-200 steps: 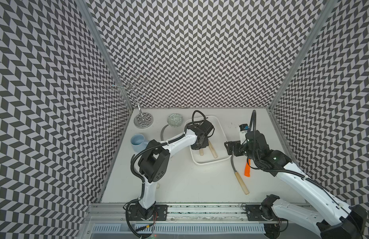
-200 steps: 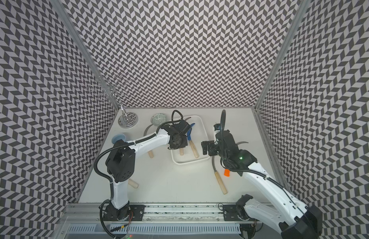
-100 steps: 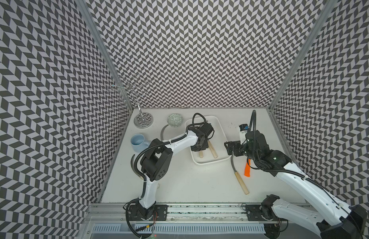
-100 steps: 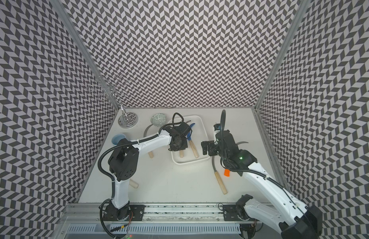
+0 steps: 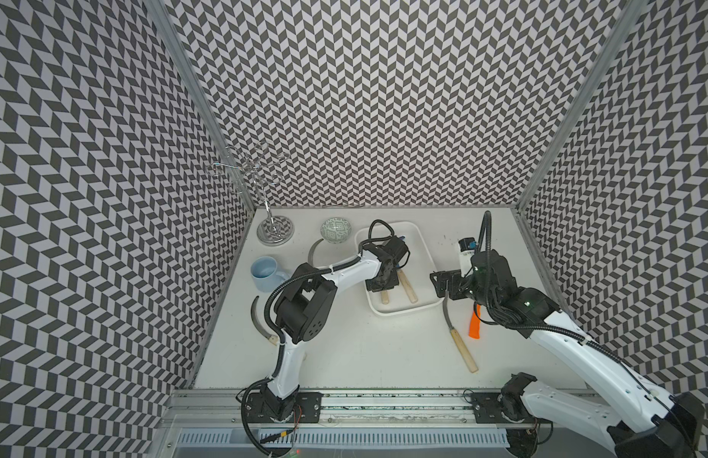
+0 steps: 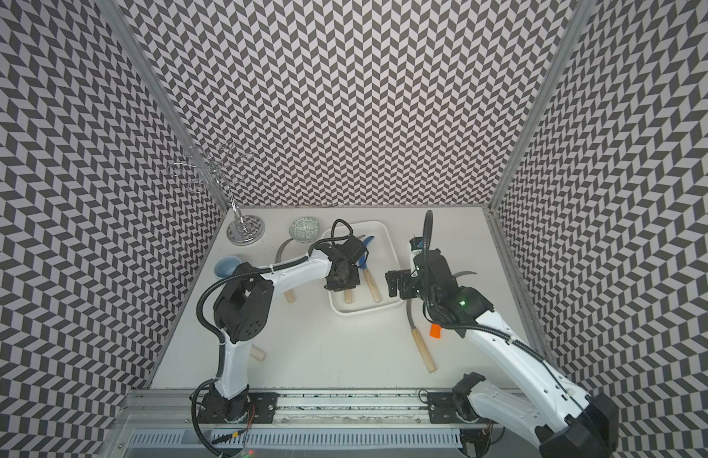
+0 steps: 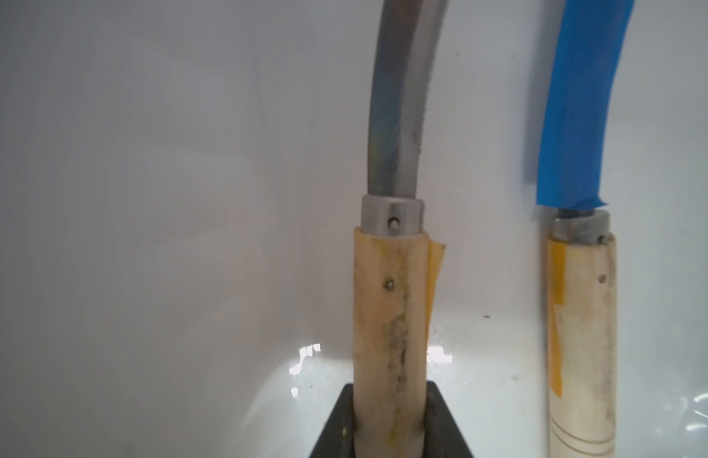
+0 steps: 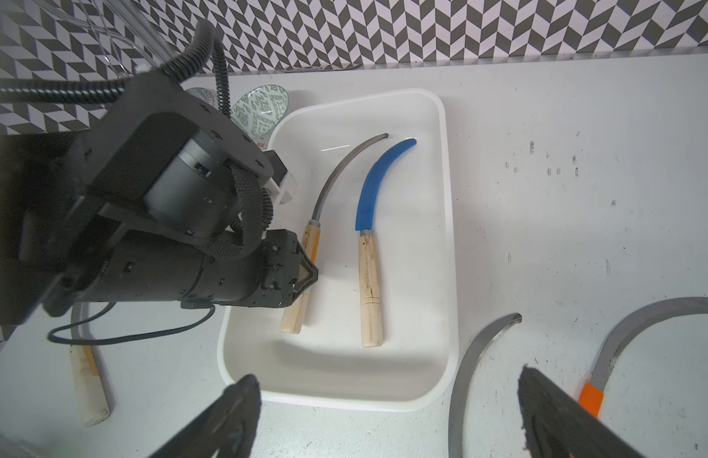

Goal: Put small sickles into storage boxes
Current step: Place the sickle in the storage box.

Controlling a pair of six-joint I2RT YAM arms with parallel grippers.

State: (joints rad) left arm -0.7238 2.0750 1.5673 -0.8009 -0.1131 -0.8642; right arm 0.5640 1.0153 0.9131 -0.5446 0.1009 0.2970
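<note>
The grey-bladed sickle will go down from my left gripper onto the bottom of the white storage box, beside the blue-bladed sickle point(image 5: 385, 288) point(image 7: 390, 328).
The white storage box point(image 5: 421, 277) point(image 6: 392, 257) stands mid-table. My left gripper point(image 5: 382, 283) point(image 7: 390, 428) is inside it, shut on the pale wooden handle of a grey-bladed sickle point(image 7: 390, 317) point(image 8: 340, 170) that lies low along the box floor. Beside that one in the box rests a blue-bladed sickle point(image 8: 368, 190) point(image 6: 366, 248). My right gripper point(image 5: 443, 283) point(image 8: 386, 378) hangs open and empty just outside the box's right near corner. Below it on the table lie a grey-bladed sickle point(image 5: 461, 345) point(image 8: 475, 357) and an orange-handled sickle point(image 5: 474, 325) point(image 8: 641, 321).
Two more sickles lie left of the box, one point(image 5: 259, 323) under the left arm and one point(image 5: 312, 251) near the patterned bowl point(image 5: 336, 230). A light-blue mug point(image 5: 267, 273) and a wire stand point(image 5: 275, 230) occupy the back left. A small white bottle point(image 5: 467, 251) sits behind my right gripper.
The left arm's elbow has shifted slightly while its gripper stays in the box, still closed on the sickle handle. The right arm has not moved.
</note>
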